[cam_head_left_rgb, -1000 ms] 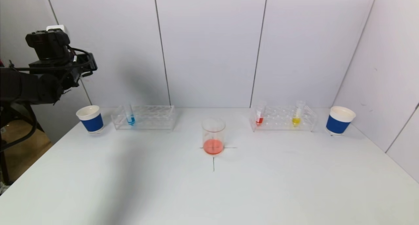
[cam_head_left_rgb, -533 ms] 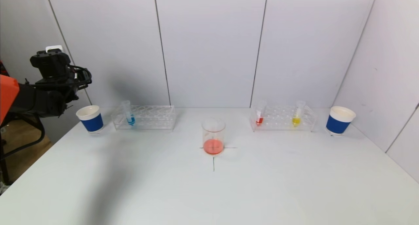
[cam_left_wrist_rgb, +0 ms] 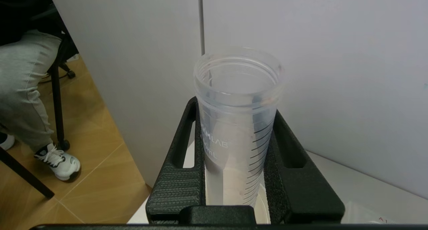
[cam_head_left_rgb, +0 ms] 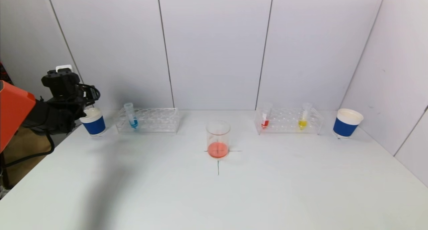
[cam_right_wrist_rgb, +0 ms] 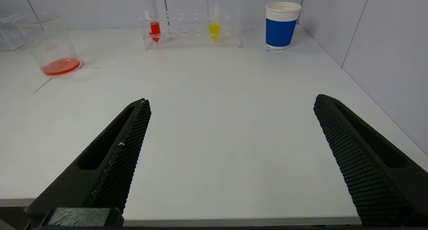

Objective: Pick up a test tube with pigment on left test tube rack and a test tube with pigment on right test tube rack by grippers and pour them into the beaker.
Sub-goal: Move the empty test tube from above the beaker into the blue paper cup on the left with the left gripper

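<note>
Next, my left gripper releases the empty test tube inside the paper cup [cam_head_left_rgb: 93,116] [cam_left_wrist_rgb: 237,210] beside the rack of the blue-pigment tube.
My left gripper [cam_head_left_rgb: 84,102] is at the far left, just above the left paper cup [cam_head_left_rgb: 94,124]. In the left wrist view the gripper [cam_left_wrist_rgb: 236,107] is shut on a clear, empty graduated test tube [cam_left_wrist_rgb: 238,89], held upright with its mouth open; the cup's white rim [cam_left_wrist_rgb: 265,211] shows below it. The left rack [cam_head_left_rgb: 153,120] holds a blue-pigment tube [cam_head_left_rgb: 131,117]. The right rack [cam_head_left_rgb: 287,121] holds a red tube [cam_head_left_rgb: 265,119] and a yellow tube [cam_head_left_rgb: 303,118]. The beaker [cam_head_left_rgb: 218,139] at the table's centre holds orange-red liquid. My right gripper [cam_right_wrist_rgb: 230,101] is open and empty over the table's near edge.
A second blue-and-white paper cup [cam_head_left_rgb: 346,123] stands right of the right rack. Grey wall panels close the back and right sides. A black cross is marked under the beaker. A person's legs and a chair show beyond the table's left edge [cam_left_wrist_rgb: 26,99].
My left arm has come down and moved right, from high by the wall to just above the left paper cup, still holding the empty tube. Nothing else has moved.
</note>
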Action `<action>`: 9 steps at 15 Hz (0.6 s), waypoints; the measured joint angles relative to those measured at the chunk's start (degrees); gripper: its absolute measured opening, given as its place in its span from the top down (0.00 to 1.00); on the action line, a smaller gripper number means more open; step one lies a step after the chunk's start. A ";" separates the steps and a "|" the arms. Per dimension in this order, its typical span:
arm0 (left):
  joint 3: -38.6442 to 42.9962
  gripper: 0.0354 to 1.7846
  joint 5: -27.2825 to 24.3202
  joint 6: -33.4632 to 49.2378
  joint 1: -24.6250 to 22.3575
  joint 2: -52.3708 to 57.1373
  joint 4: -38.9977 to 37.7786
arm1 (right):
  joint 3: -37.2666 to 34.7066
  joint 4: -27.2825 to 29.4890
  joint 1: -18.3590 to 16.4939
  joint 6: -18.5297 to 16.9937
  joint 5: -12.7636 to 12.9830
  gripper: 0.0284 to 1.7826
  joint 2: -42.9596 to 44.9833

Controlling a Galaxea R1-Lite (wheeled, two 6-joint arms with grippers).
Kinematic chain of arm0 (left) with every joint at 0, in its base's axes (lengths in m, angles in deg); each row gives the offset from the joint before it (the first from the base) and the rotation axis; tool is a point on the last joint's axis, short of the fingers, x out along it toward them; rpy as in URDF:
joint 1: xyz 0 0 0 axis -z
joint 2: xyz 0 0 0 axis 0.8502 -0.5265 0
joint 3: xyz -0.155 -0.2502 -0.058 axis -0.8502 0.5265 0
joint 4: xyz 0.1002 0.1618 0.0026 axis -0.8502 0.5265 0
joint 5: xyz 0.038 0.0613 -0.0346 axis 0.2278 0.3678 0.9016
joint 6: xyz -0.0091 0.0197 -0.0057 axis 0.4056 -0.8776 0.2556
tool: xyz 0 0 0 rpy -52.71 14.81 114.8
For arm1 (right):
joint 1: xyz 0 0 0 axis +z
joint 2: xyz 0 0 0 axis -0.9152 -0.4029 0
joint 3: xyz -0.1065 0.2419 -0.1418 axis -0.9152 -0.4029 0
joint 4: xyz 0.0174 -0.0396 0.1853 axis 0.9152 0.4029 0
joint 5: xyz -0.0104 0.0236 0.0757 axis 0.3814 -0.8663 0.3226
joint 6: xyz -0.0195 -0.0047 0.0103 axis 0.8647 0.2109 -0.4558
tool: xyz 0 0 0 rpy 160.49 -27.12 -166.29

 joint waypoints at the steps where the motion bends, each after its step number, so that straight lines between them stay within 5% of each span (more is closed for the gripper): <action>1: 0.60 0.74 0.02 0.00 0.00 -0.20 -0.30 | 0.00 0.02 0.00 0.00 -0.01 0.01 0.00; 9: 5.32 0.74 -0.09 -0.10 -0.06 -1.63 -5.21 | 0.00 0.02 0.00 0.00 0.00 0.01 0.00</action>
